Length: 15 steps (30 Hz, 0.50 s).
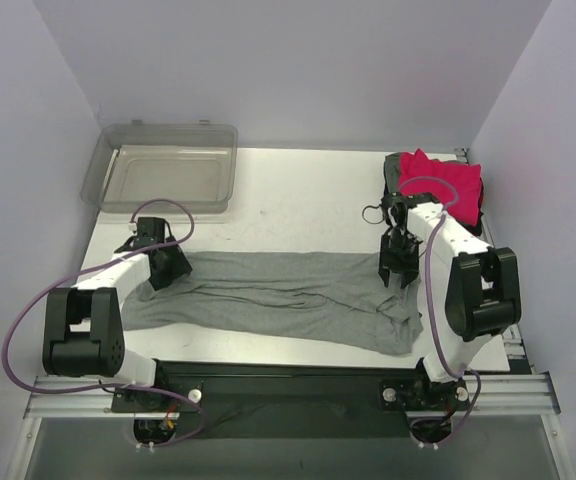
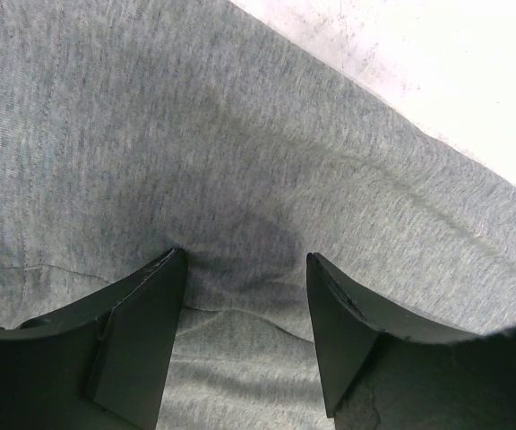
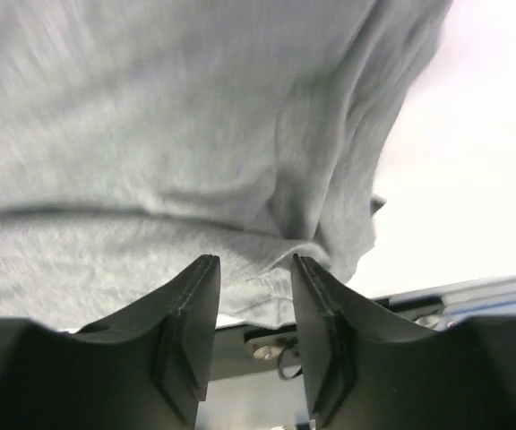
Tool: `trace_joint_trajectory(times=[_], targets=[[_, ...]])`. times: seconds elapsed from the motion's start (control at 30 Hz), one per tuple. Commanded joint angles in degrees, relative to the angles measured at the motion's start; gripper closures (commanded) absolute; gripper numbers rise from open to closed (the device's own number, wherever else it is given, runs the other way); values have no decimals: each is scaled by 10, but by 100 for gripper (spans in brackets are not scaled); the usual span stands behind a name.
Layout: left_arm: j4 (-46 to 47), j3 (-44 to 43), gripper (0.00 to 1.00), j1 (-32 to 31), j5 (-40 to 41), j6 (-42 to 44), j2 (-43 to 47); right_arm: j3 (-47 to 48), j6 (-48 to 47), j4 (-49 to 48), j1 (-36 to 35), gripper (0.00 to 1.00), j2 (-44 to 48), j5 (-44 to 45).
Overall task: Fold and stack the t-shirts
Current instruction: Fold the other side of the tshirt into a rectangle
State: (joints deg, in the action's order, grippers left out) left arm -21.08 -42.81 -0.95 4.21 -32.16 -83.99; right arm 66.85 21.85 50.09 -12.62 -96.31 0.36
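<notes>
My right gripper should pinch that layer's loose edge [image 1: 370,308] and draw it nearer before folding, as the grey t-shirt's top layer lies bunched short of its near edge.
A large heather-grey t-shirt [image 1: 288,295] lies in a long, rumpled band across the near half of the white table [image 1: 298,200]. My left gripper [image 1: 163,270] sits low over its left end. In the left wrist view this left gripper [image 2: 245,260] is open, with a soft ridge of the grey shirt [image 2: 240,134] lying between the fingers. My right gripper [image 1: 398,275] hovers over the shirt's right end. In the right wrist view that gripper [image 3: 252,262] is open with nothing between its fingers, and the grey shirt's [image 3: 150,134] hem lies just beyond the tips. A folded pink-red t-shirt [image 1: 446,185] rests on a dark one [image 1: 395,170] at the back right.
A clear plastic bin [image 1: 163,165] stands at the back left corner. White walls close in the back and both sides. The metal rail [image 3: 473,291] at the table's near edge shows just past the shirt's right end.
</notes>
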Motion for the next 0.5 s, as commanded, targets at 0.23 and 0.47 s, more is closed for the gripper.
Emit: trace_joint_trajectory(times=[0.23, 0.47], targets=[[15, -3, 33, 4, -4, 11, -38, 58, -54, 49, -50, 58, 35, -47], [17, 2, 33, 4, -5, 4, -43, -49, -36, -9, -113, 65, 47, -146]])
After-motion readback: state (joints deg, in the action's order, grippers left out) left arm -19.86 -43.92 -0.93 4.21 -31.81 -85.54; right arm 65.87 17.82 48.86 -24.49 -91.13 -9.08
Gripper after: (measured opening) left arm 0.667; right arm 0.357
